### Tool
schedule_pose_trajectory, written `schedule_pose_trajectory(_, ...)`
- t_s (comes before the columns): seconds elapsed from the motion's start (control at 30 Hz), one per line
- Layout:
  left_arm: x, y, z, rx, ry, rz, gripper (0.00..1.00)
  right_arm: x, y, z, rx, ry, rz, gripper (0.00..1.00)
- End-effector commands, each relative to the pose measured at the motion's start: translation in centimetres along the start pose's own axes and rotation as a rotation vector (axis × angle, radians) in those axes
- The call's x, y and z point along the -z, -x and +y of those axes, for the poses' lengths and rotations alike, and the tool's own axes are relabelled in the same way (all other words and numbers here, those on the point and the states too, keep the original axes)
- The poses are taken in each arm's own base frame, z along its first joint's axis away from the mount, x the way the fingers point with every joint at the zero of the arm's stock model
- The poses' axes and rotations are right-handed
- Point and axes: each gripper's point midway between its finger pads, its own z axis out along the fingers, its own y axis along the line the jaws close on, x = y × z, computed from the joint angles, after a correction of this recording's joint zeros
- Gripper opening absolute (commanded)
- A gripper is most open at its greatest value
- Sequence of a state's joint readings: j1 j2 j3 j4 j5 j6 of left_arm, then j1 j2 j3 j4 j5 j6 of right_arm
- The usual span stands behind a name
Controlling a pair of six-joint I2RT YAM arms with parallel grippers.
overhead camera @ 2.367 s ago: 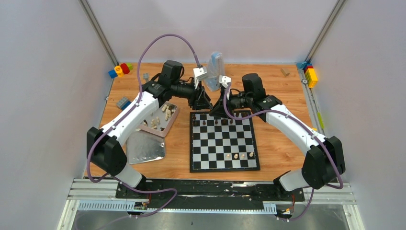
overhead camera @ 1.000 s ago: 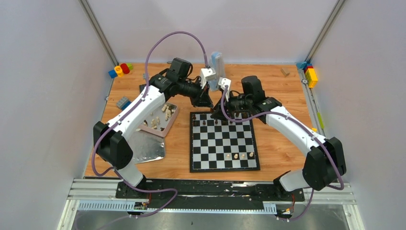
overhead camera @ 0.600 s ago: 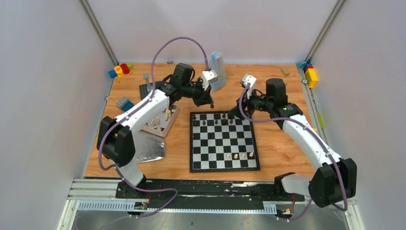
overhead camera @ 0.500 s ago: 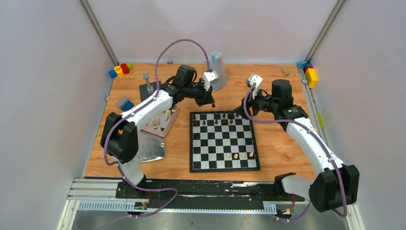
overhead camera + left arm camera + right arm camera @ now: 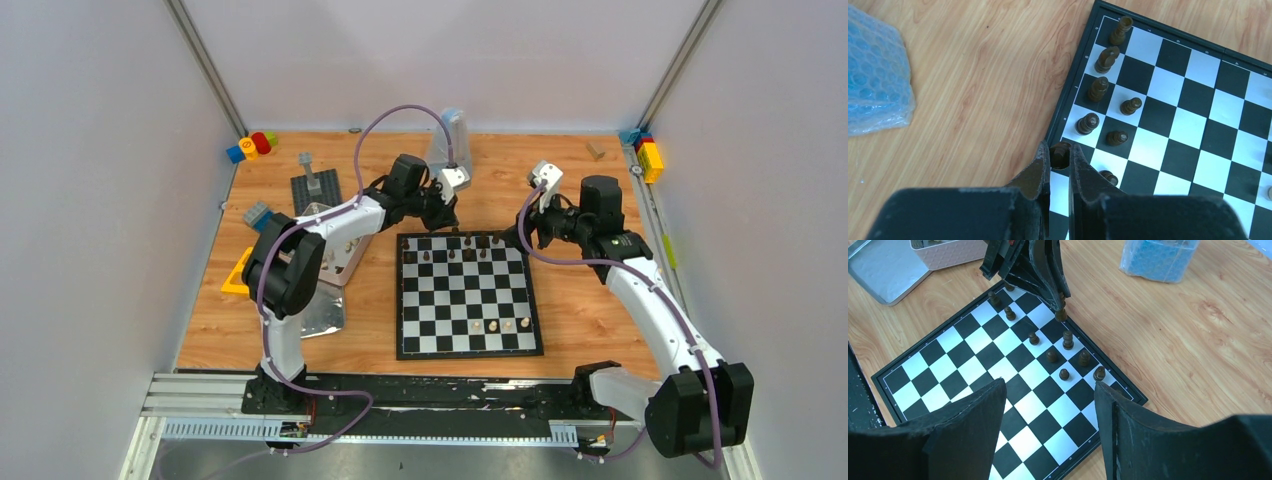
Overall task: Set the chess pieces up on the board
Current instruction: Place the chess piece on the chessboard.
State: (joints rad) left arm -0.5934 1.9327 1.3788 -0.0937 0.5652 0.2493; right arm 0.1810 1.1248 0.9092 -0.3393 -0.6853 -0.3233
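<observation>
My left gripper is to set the dark piece down on the black square at the middle of the board's far row (image 5: 453, 241) (image 5: 1068, 157).
The board (image 5: 452, 301) lies at the table's middle. Several dark chess pieces (image 5: 1098, 89) stand in its two far rows, and a few cream pieces (image 5: 493, 326) stand near its front edge. My left gripper (image 5: 1059, 149) is shut on a dark piece (image 5: 1060, 156) at the board's far edge. In the right wrist view this piece (image 5: 1061, 315) hangs from the left gripper's fingertips (image 5: 1060, 299), above the board's far edge. My right gripper (image 5: 1049, 385) is partly open and empty, above the board's far right corner (image 5: 513, 236).
A pink tin (image 5: 340, 262) holding cream pieces stands left of the board, with a silver lid (image 5: 305, 310) in front of it. A blue bubble-wrap pouch (image 5: 447, 135) stands behind the board. A grey studded plate (image 5: 315, 187) and toy bricks (image 5: 252, 145) lie at the far left.
The two grippers were together at the board's far edge. The right arm has since pulled back to the right and is open. The left arm came down toward the board, its gripper now at the back row.
</observation>
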Motion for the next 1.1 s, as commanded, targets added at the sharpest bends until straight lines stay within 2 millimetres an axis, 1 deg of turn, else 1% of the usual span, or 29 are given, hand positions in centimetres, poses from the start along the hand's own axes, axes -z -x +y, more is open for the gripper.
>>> schedule_pose_trajectory(0.0, -0.8, 0.9, 0.2, -0.065, 0.01, -0.05, 0.01, 0.3, 0.7, -0.3, 0.018, -0.011, -0.029, 0.66)
schedule_pose_trajectory(0.07, -1.0, 0.9, 0.1, -0.077, 0.008, -0.063, 0.01, 0.3, 0.7, -0.3, 0.018, -0.011, -0.028, 0.66)
schedule_pose_trajectory(0.23, -1.6, -0.3, -0.6, -0.094, 0.003, -0.036, 0.01, 0.1, 0.5, -0.3, 0.016, -0.005, -0.023, 0.66)
schedule_pose_trajectory(0.57, -2.1, -2.0, -0.5, -0.093, 0.021, 0.007, 0.02, 0.1, 0.4, -0.2, 0.016, 0.004, -0.023, 0.66)
schedule_pose_trajectory(0.73, -2.0, -2.3, -0.4, -0.095, 0.029, 0.024, 0.03, 0.1, 0.4, -0.1, 0.017, 0.007, -0.022, 0.66)
schedule_pose_trajectory(0.97, -2.0, -2.1, -0.6, -0.095, 0.017, 0.018, 0.03, 0.0, 0.2, -0.1, 0.015, 0.01, -0.018, 0.66)
schedule_pose_trajectory(1.07, -1.8, -2.6, -1.0, -0.084, 0.005, 0.041, 0.03, 0.0, 0.2, -0.1, 0.013, 0.012, -0.016, 0.66)
